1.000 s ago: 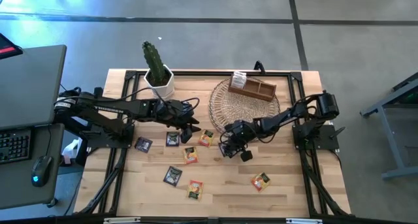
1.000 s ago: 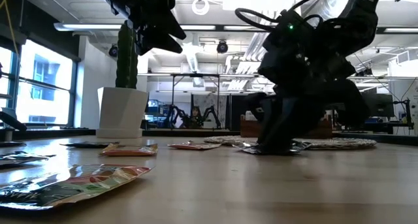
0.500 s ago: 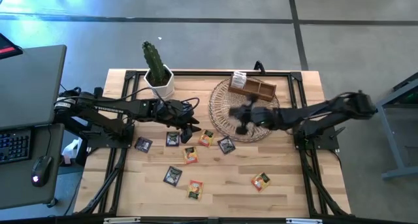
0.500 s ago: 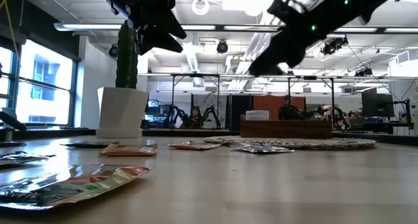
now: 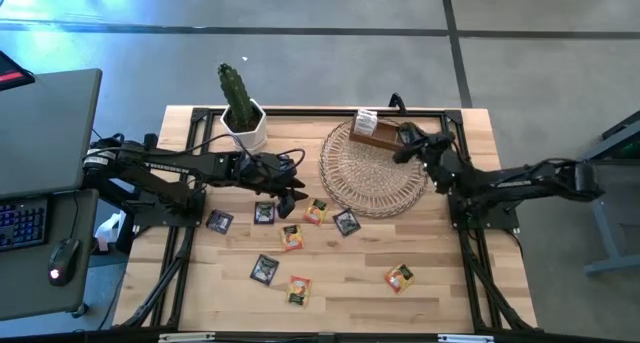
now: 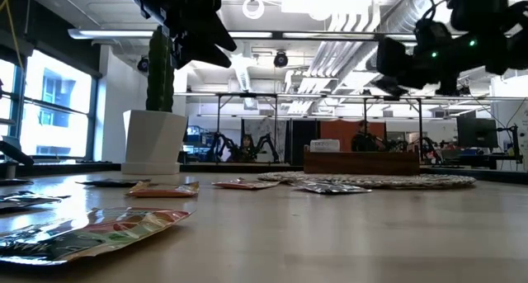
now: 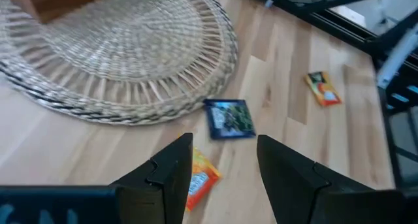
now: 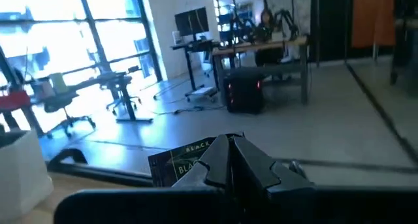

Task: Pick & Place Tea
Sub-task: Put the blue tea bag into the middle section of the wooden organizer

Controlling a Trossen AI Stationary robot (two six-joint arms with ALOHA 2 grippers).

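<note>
I should release the black sachet from my right gripper inside the brown wooden box (image 5: pixel 377 132), beside the pale-labelled packet.
Several tea sachets lie flat on the wooden table, among them a dark one (image 5: pixel 347 223) at the wicker mat's near edge and an orange one (image 5: pixel 399 276) farther forward. My right gripper (image 8: pixel 230 145) is shut on a black sachet (image 8: pixel 177 164) with pale print. In the high view it (image 5: pixel 404 143) hovers by the brown wooden box (image 5: pixel 388 135) on the mat (image 5: pixel 375 173). My left gripper (image 7: pixel 222 172) hangs open above the table's middle left, over an orange sachet (image 7: pixel 201 179) and short of a dark one (image 7: pixel 230 118). My right gripper pinches the black sachet at one edge (image 8: pixel 197 160) between its two shut fingers. The fingers lie about level and reach in from the table's right side. The sachet sticks out sideways from the fingertips, tilted, lifted clear above the box and mat.
A cactus in a white pot (image 5: pixel 243 123) stands at the far left of the table. The box holds a pale-labelled packet (image 5: pixel 366 121) at its left end. A desk with keyboard and mouse (image 5: pixel 40 223) stands left of the table.
My right gripper has risen from the table by the mat's near edge and swung toward the far right, ending over the wooden box. It has tipped from pointing down to about level. A dark sachet stays on the table where the gripper stood.
</note>
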